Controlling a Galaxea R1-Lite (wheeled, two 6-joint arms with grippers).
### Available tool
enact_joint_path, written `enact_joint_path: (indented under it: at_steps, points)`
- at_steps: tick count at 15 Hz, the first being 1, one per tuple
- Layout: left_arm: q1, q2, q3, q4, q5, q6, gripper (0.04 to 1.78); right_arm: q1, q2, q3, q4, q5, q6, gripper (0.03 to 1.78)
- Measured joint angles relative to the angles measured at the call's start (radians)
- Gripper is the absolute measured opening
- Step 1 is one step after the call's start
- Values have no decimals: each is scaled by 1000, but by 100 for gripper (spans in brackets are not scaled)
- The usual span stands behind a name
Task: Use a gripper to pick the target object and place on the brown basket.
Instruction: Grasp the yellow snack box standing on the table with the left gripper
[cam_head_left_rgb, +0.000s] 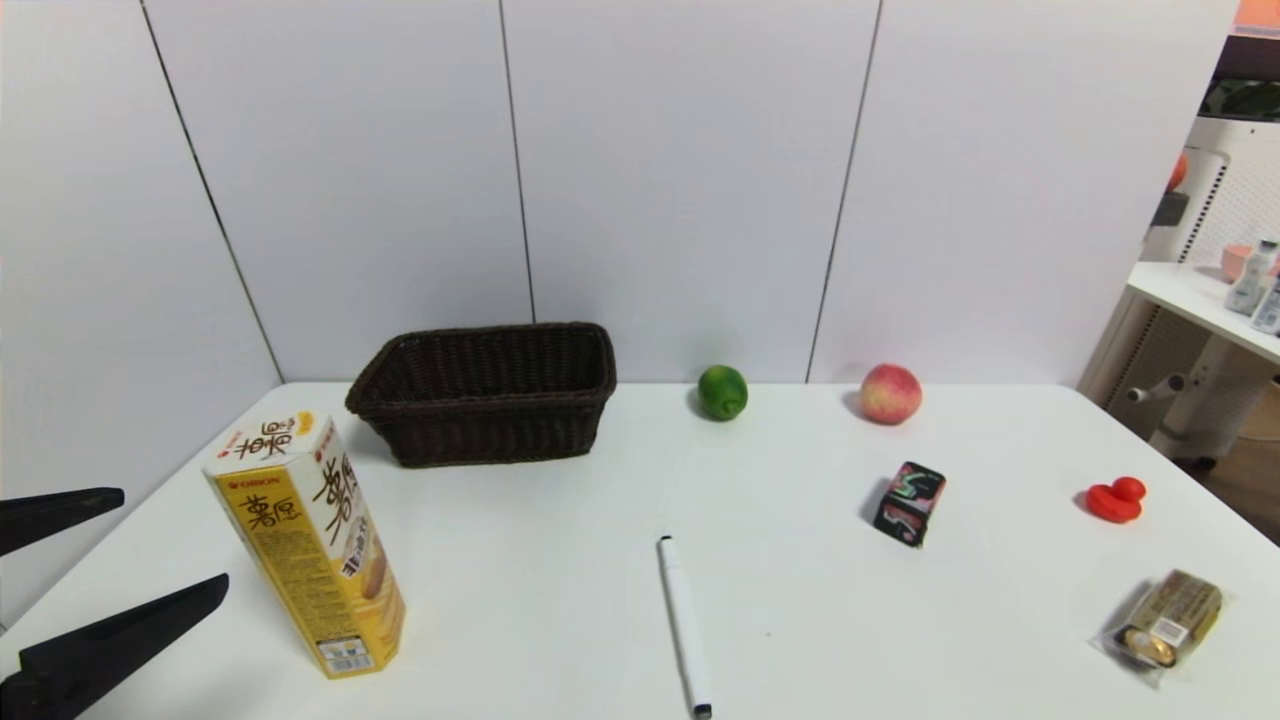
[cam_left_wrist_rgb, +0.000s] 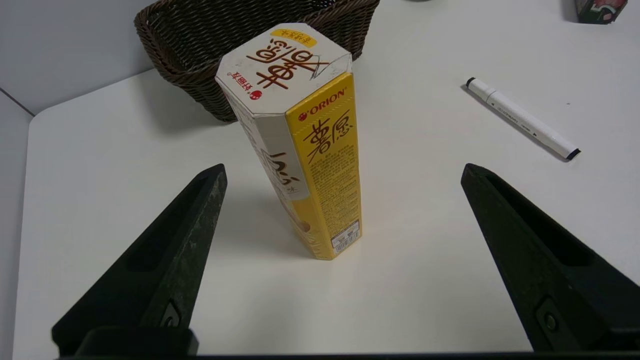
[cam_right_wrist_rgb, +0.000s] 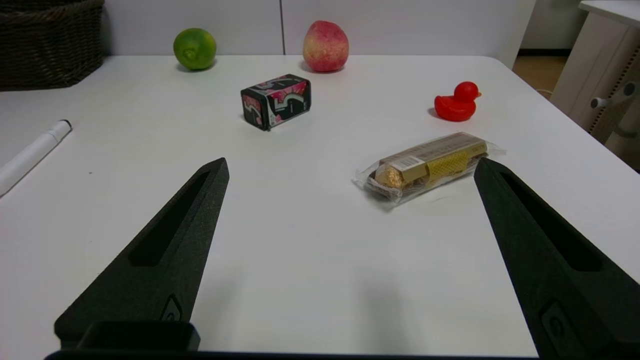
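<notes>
The yellow ORION carton's upper part (cam_head_left_rgb: 312, 503) (cam_left_wrist_rgb: 306, 141), just below the carton's white top, is the next place that my left gripper needs to go to and close on.
The tall yellow hexagonal ORION carton (cam_head_left_rgb: 310, 545) stands upright near the table's front left; it also shows in the left wrist view (cam_left_wrist_rgb: 300, 145). The dark brown wicker basket (cam_head_left_rgb: 487, 392) sits behind it against the wall, and its rim shows in the left wrist view (cam_left_wrist_rgb: 200, 45). My left gripper (cam_head_left_rgb: 170, 540) is open and empty, just left of the carton and apart from it; in the left wrist view (cam_left_wrist_rgb: 342, 172) the carton stands ahead of the wide-spread fingers. My right gripper (cam_right_wrist_rgb: 350, 165) is open and empty, out of the head view.
On the white table (cam_head_left_rgb: 560, 520): a white marker (cam_head_left_rgb: 684, 625), a small black patterned box (cam_head_left_rgb: 910, 503), a green lime (cam_head_left_rgb: 722, 392), a peach (cam_head_left_rgb: 889, 393), a red toy duck (cam_head_left_rgb: 1116, 499) and a wrapped chocolate pack (cam_head_left_rgb: 1165, 622). A shelf stands at far right.
</notes>
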Motion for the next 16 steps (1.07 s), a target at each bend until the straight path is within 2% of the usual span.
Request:
enact_joint_path:
  at_steps: [4,12,16]
  points:
    - [0,44,3,-46,7,1,169,0,0,0,0,0,0,169]
    - [-4,152,-1,-52,119,-41,169,0,0,0,0,0,0,169]
    - [-90,159,-11,-53,229,-133,169,0,0,0,0,0,0,169]
